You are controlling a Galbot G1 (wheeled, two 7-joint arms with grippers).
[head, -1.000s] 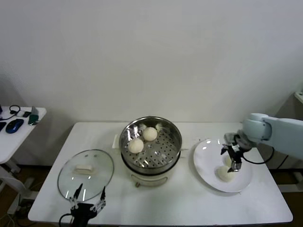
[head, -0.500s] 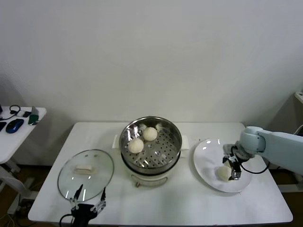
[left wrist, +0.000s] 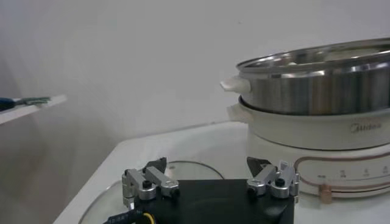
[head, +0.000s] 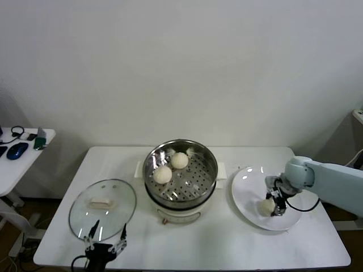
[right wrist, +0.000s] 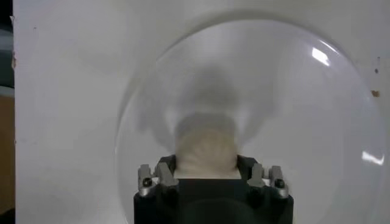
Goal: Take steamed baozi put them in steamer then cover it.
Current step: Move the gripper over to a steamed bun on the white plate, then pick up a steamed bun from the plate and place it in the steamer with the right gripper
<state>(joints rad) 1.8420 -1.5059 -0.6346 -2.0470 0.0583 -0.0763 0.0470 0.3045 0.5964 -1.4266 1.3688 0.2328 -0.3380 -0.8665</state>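
Observation:
The robot's right gripper should release the baozi on the bare front part of the steamer's perforated tray (head: 177, 190).
The steamer (head: 211, 168) stands mid-table, uncovered, with two steamed baozi (head: 163, 174) (head: 180, 160) on its perforated tray. On the white plate (head: 247, 187) at the right lies another baozi (head: 265, 206). My right gripper (head: 274, 204) is down on it, shut. In the right wrist view this baozi (right wrist: 206, 141) fills the gap, with both fingers of the right gripper (right wrist: 206, 165) pressed against its sides. The cover (head: 117, 212) lies flat to the steamer's left. My left gripper (head: 105, 233) waits open at the table's front edge; the left wrist view shows the left gripper (left wrist: 210, 167) empty.
In the left wrist view the steamer (left wrist: 317, 85) rises beyond the cover (left wrist: 109, 198). A small side table (head: 25, 161) with a mouse and headphones stands off to the left. The plate sits near the white table's (head: 227, 243) right end.
My right gripper came down and toward the front of the plate, and its fingers closed round the baozi. The left arm, cover and steamer have not moved.

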